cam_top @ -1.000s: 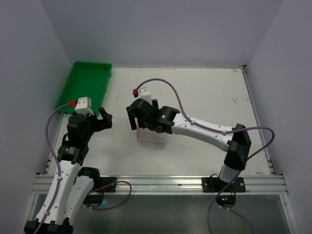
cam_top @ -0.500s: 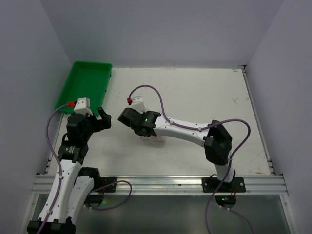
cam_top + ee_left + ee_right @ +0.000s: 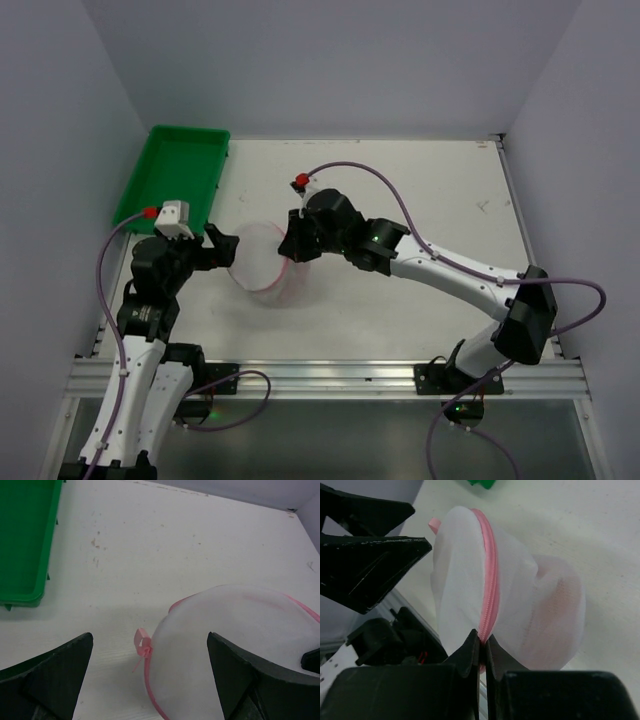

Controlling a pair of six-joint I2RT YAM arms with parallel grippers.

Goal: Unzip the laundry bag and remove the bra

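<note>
My right gripper is pinching the zip trim far from the loop tag. So my left gripper will hold the laundry bag while my right gripper takes the loop tag [image 3: 143, 642].
The laundry bag [image 3: 262, 268] is white translucent mesh with a pink zip rim, standing on edge at mid-table. My right gripper [image 3: 292, 250] is shut on the pink zip trim [image 3: 490, 580], its jaws [image 3: 482, 642] pinching the rim from the right. In the right wrist view a faint pink tint [image 3: 560, 605] shows through the mesh; the bra is not clearly visible. My left gripper [image 3: 222, 246] is open just left of the bag [image 3: 240, 625]. A pink loop tag [image 3: 141, 641] on the rim lies between its fingers [image 3: 150, 639], apart from both.
A green tray [image 3: 170, 172] sits at the back left, its corner in the left wrist view [image 3: 25, 540]. Grey walls close in the table on three sides. The metal rail with the arm bases [image 3: 330, 378] runs along the near edge.
My right gripper has shut on the bag's zip rim and pulled back to the right, tipping the bag up on edge towards the left gripper. The left arm barely moved.
</note>
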